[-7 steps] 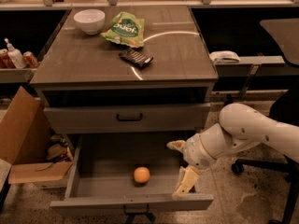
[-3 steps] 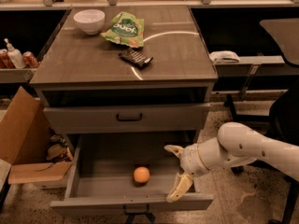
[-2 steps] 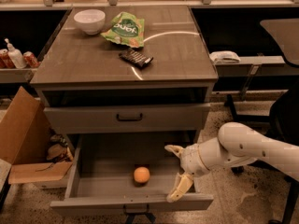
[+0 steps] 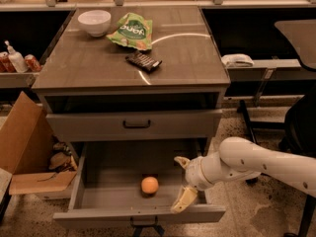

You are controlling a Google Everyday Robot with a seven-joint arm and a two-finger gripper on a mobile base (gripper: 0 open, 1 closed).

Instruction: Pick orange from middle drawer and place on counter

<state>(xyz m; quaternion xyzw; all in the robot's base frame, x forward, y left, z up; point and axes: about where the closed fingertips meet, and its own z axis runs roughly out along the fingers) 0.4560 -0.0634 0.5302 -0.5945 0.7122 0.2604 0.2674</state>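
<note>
My gripper will close around the middle of the orange (image 4: 149, 184), and I will have one finger on its back side and the other toward the front of the drawer.
The orange (image 4: 149, 185) lies on the bare grey floor of the middle drawer (image 4: 98, 201), which is pulled out, near its front centre. My gripper (image 4: 180, 182) is open inside the drawer's right part, a little to the right of the orange and apart from it. One yellowish finger (image 4: 181, 162) points back, the other (image 4: 184, 200) hangs near the drawer's front panel. The white arm comes in from the right. The counter (image 4: 94, 63) above is the glossy grey-brown cabinet top.
On the counter stand a white bowl (image 4: 94, 22), a green snack bag (image 4: 131, 31) and a dark bar (image 4: 143, 61). A shut drawer with a black handle (image 4: 137, 125) is above the open one. A cardboard box (image 4: 27, 152) stands at the left, a dark chair (image 4: 301, 122) at the right.
The gripper has moved left and lower into the drawer, closer to the orange. The orange has not moved.
</note>
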